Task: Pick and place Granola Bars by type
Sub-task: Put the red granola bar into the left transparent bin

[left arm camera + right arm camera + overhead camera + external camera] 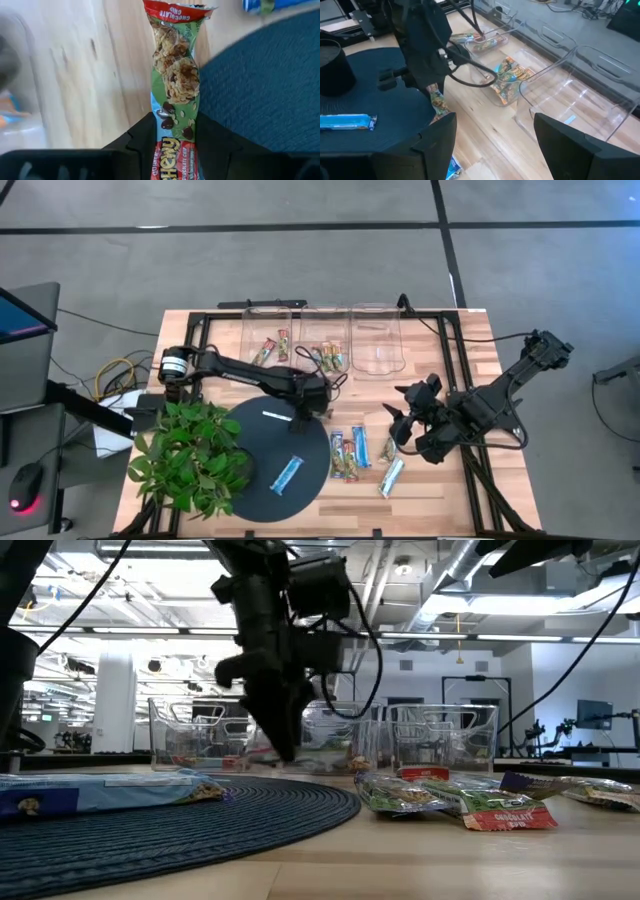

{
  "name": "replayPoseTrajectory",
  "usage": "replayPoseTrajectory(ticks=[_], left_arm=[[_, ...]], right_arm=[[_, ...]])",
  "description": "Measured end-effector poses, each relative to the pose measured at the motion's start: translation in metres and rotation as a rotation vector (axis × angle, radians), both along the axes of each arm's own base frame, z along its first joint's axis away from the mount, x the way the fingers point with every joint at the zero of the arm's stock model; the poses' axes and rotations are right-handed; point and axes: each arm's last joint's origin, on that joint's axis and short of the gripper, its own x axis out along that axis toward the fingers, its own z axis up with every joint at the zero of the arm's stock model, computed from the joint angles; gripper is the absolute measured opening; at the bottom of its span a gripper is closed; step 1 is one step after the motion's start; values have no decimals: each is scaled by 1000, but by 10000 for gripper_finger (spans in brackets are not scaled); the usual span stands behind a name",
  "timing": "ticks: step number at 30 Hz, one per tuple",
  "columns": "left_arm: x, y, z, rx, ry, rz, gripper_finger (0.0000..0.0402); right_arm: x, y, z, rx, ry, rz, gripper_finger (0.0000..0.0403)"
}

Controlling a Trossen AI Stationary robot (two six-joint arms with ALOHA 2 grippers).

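My left gripper is holding the green-and-red granola bar over the dark mat's edge, and I need to release it beside the bars in the clear bin (276, 362) closest to the plant.
My left gripper (308, 406) hangs over the far right edge of the round dark mat (262, 480), shut on a green-and-red granola bar (176, 75). A bright blue bar (287, 473) lies flat on the mat. Several more bars (350, 455) lie on the wood to the mat's right, and a silvery one (391, 476) lies beside them. Other bars rest in the left bin (270, 350) and the middle bin (330, 358). My right gripper (495, 150) is open and hovers right of the loose bars (412, 425), touching nothing. My left gripper pinches the green-and-red bar between its two fingers near the bar's middle (174, 142). The fingers come from above, pointing down, across the bar. The bar lies level between them (436, 104), sticking out on both sides, one red end (175, 10) over the wood; whether it touches I cannot tell.
Three clear bins stand in a row at the far edge; the right one (376, 340) holds no bars. A potted green plant (190, 455) stands at the near left. A thin white strip (275, 415) lies on the mat. Bare wood shows between the bins and the loose bars.
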Motion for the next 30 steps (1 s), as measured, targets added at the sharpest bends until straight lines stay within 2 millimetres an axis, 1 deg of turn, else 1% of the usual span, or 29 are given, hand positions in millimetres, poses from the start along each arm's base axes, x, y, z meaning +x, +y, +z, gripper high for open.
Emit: replayPoseTrajectory(ticks=[4, 8, 13, 17, 20, 24, 30], left_arm=[[8, 0, 16, 8, -28, -18, 110], [15, 0, 36, 10, -48, -27, 110], [23, -1, 70, -12, -137, -35, 110], [23, 3, 99, 9, -211, 42, 110], [14, 16, 113, 75, -220, 158, 110], [-5, 42, 128, 159, -186, 342, 110], [-37, 85, 139, 205, -114, 583, 110]], right_arm=[[1, -2, 0, -1, 1, -9, 260], [1, -3, 0, -4, 4, -14, 260], [0, -3, 0, -12, 16, -13, 260], [0, -4, -1, -13, 18, -14, 260], [0, -4, -1, -11, 18, -18, 260], [0, -4, -1, -8, 14, -20, 260], [0, -4, -1, -1, 9, -25, 260]])
